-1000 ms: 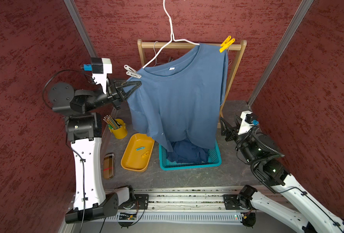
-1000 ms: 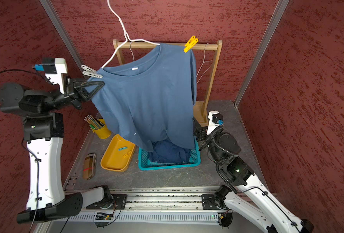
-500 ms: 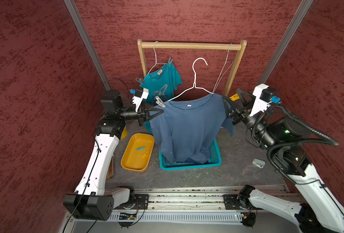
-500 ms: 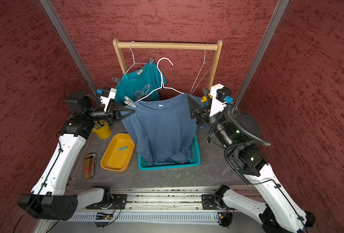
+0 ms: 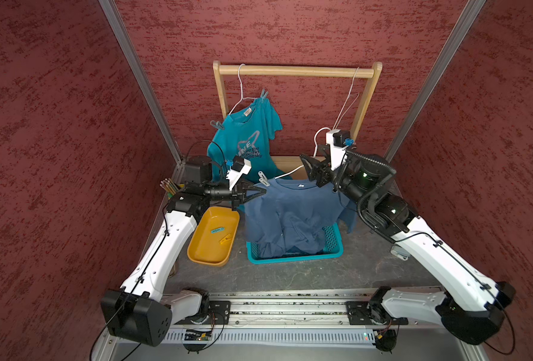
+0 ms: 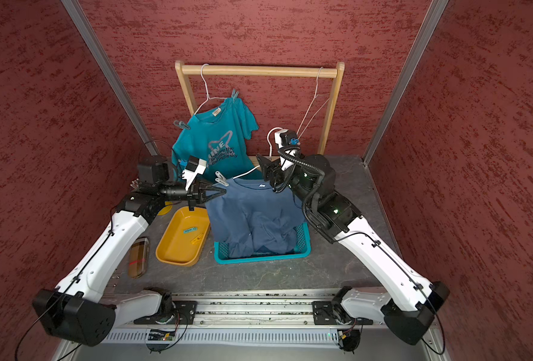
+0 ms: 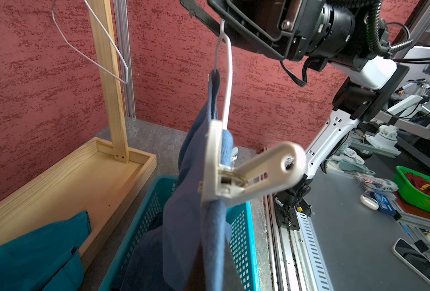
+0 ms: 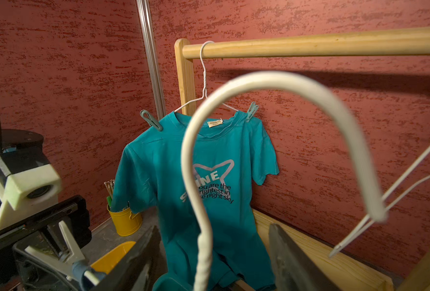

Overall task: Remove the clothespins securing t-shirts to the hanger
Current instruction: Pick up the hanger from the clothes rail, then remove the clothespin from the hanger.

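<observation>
My left gripper is pinching the slate blue t-shirt's shoulder below the pale clothespin, so it needs to open, back away and take the clothespin (image 7: pixel 268 175) by its handles.
A slate blue t-shirt (image 5: pixel 290 212) hangs on a white hanger (image 8: pixel 272 83), its hem down in a teal basket (image 5: pixel 296 256). My left gripper (image 5: pixel 262 193) is shut on the shirt's left shoulder, right below a pale clothespin (image 7: pixel 246 173) that clips cloth to wire. My right gripper (image 8: pixel 213 225) is open, its fingers (image 8: pixel 292 259) standing apart on either side of the hanger's neck. Behind, a teal t-shirt (image 5: pixel 246 147) hangs on the wooden rack (image 5: pixel 296 71), and two grey-blue clothespins (image 8: pixel 151 121) (image 8: pixel 251 110) hold its shoulders.
A yellow tray (image 5: pixel 202 250) left of the basket holds a teal pin (image 5: pixel 217 230) and a yellow pin (image 5: pixel 225 240). A grey pin (image 5: pixel 398 253) lies by my right arm. An empty hanger (image 5: pixel 349 103), a pencil cup (image 8: pixel 124 221) and a glasses case (image 6: pixel 138 256) are nearby.
The blue shirt and its hanger have come down toward the basket, my left gripper still on the shoulder. My right gripper has gone from the right shoulder to the hanger's neck.
</observation>
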